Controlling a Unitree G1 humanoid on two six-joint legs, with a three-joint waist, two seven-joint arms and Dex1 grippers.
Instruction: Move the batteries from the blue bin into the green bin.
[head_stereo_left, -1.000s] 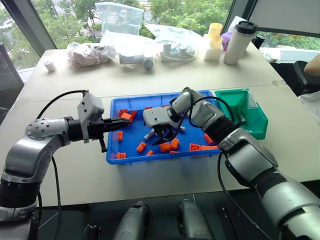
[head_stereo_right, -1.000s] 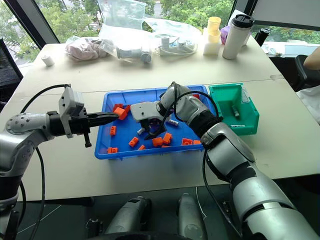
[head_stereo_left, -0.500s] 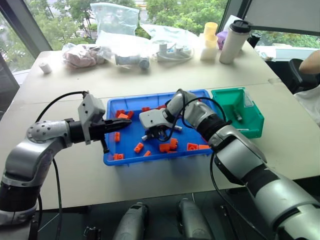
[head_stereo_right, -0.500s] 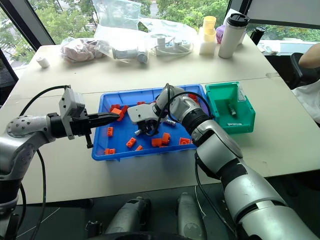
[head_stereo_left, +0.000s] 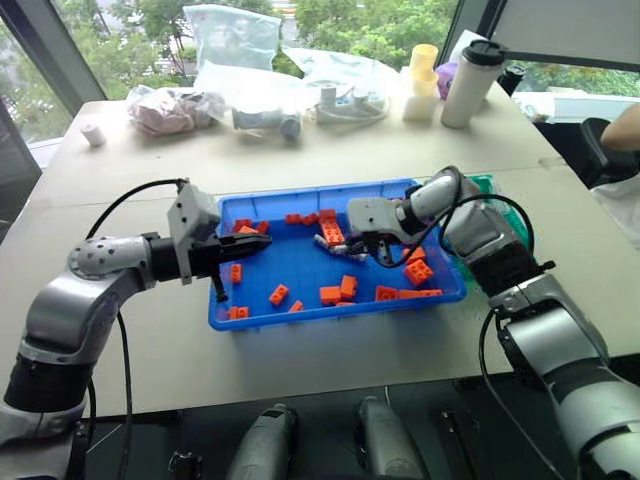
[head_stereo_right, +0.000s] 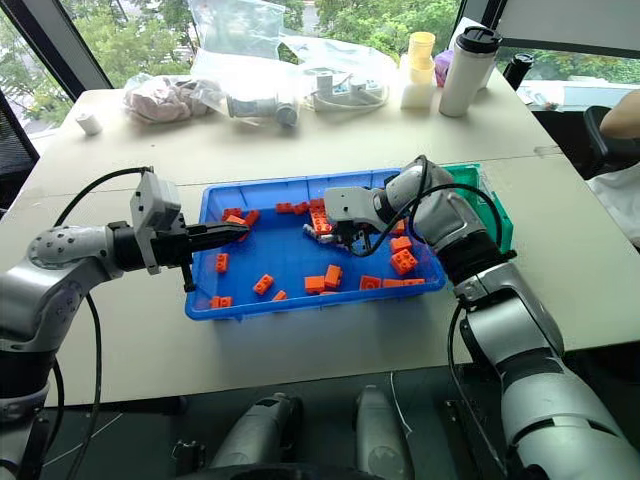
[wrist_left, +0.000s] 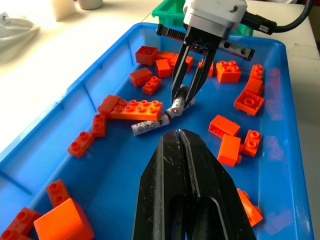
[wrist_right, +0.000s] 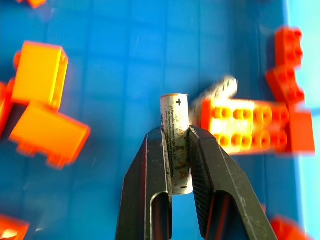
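Note:
The battery will be let go by my right gripper around the middle of the green bin's bottom (head_stereo_left: 480, 235), which is beside the blue bin. The battery is now held above the blue bin.
The blue bin (head_stereo_left: 330, 312) lies in the middle of the table with several orange bricks in it. My right gripper (wrist_left: 182, 100) hangs above the bin's right half, shut on a battery (wrist_right: 175, 145) that lies about level between its fingers. A second battery (wrist_left: 147, 126) lies on the bin floor beside a long orange brick (wrist_left: 135, 109). Over the bin's left rim my left gripper (head_stereo_left: 262, 243) is shut and holds nothing. The green bin (head_stereo_left: 483, 183) stands against the blue bin's right end, mostly hidden behind my right arm.
Plastic bags (head_stereo_left: 235, 40), a white tumbler with a black lid (head_stereo_left: 470, 85), yellow cups (head_stereo_left: 422, 62) and a small white roll (head_stereo_left: 95, 133) line the table's far side. A person's arm (head_stereo_left: 618, 128) shows at the right edge.
My right gripper has shut on a battery in the bin's middle, lifted it and carried it to the right. The left gripper stays shut in place.

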